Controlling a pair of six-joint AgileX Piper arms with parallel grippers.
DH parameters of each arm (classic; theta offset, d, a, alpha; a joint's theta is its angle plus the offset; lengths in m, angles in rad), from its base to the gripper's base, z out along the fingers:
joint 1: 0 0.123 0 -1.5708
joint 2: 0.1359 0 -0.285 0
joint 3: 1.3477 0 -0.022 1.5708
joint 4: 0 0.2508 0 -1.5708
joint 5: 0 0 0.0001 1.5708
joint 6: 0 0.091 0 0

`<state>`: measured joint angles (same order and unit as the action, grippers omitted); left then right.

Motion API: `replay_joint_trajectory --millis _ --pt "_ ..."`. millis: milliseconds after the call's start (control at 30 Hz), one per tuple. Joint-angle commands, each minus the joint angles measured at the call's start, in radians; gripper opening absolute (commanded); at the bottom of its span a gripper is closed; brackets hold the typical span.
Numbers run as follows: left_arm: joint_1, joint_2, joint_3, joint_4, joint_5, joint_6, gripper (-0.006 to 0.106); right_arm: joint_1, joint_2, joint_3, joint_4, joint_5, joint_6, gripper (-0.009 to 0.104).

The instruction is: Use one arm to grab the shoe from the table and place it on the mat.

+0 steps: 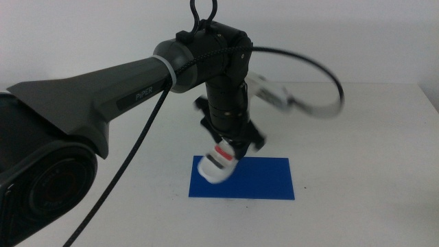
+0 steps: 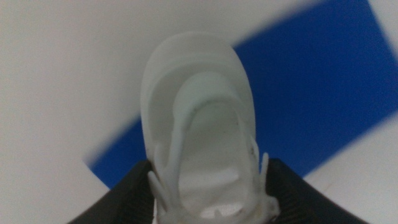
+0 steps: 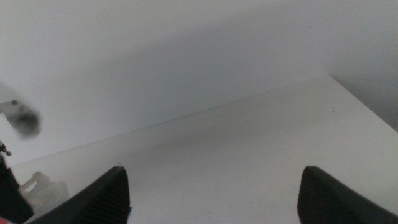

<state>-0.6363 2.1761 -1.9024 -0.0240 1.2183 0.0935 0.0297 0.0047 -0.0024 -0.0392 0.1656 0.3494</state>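
Note:
I will release the white shoe, now tilted over the mat's end, from my left gripper lengthwise near the middle of the dark blue mat (image 1: 233,174).
My left arm (image 1: 123,96) reaches in from the left. Its gripper (image 1: 232,145) is shut on the white shoe (image 1: 218,163) with red and dark straps. It holds the shoe tilted, toe down, over the left end of the dark blue mat (image 1: 264,178) on the white table (image 1: 357,137). In the left wrist view the shoe (image 2: 202,124) sits between the two dark jaws, with the mat (image 2: 317,87) beneath it. The right gripper (image 3: 211,193) is open and empty, off to the side, out of the middle view.
A black cable (image 1: 127,171) hangs from the left arm over the front left of the table. A white blurred part (image 1: 302,103) sticks out behind the wrist. The table's far edge (image 3: 205,109) meets a white wall.

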Motion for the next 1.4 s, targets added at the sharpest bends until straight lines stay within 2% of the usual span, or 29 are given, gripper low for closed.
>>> replay_joint_trajectory --millis 0,67,167,600,733,833,900,1000,1133,1167,1367 --pt "-0.003 -0.009 0.002 -0.005 0.003 0.542 -0.002 0.000 -0.005 0.002 -0.010 -0.008 -0.005 0.079" --pt "-0.003 -0.009 0.002 -0.082 0.003 0.755 -0.002 0.000 -0.005 0.002 -0.010 -0.008 -0.005 0.079" --pt "-0.003 -0.009 0.002 -0.129 0.003 0.930 -0.002 0.000 -0.005 0.002 -0.010 -0.008 -0.005 0.079" --pt "-0.003 0.032 0.006 -0.122 0.003 0.955 -0.001 0.000 -0.005 0.002 -0.010 -0.008 -0.005 0.079" --pt "-0.003 0.054 0.006 -0.119 0.003 0.955 0.003 0.000 -0.005 0.002 -0.010 -0.008 -0.005 0.079" --pt "-0.003 0.067 0.006 -0.119 0.003 0.973 0.014 0.000 -0.005 0.002 -0.010 -0.008 -0.005 0.079" --pt "-0.003 0.068 0.006 -0.123 0.003 0.983 0.025 0.000 -0.005 0.002 -0.010 -0.008 -0.005 0.079" --pt "-0.003 0.069 0.006 -0.126 0.003 0.987 0.049 0.000 -0.005 0.002 -0.010 -0.008 -0.005 0.079" --pt "-0.003 0.069 0.006 -0.124 0.003 1.006 0.088 0.000 -0.005 0.002 -0.010 -0.008 -0.005 0.079" --pt "-0.003 0.069 0.006 -0.124 0.003 0.996 0.094 0.000 -0.005 0.002 -0.010 -0.008 -0.005 0.079" --pt "-0.003 -0.028 0.006 -0.111 0.003 0.988 0.094 0.000 -0.005 0.002 -0.010 -0.008 -0.005 0.079"
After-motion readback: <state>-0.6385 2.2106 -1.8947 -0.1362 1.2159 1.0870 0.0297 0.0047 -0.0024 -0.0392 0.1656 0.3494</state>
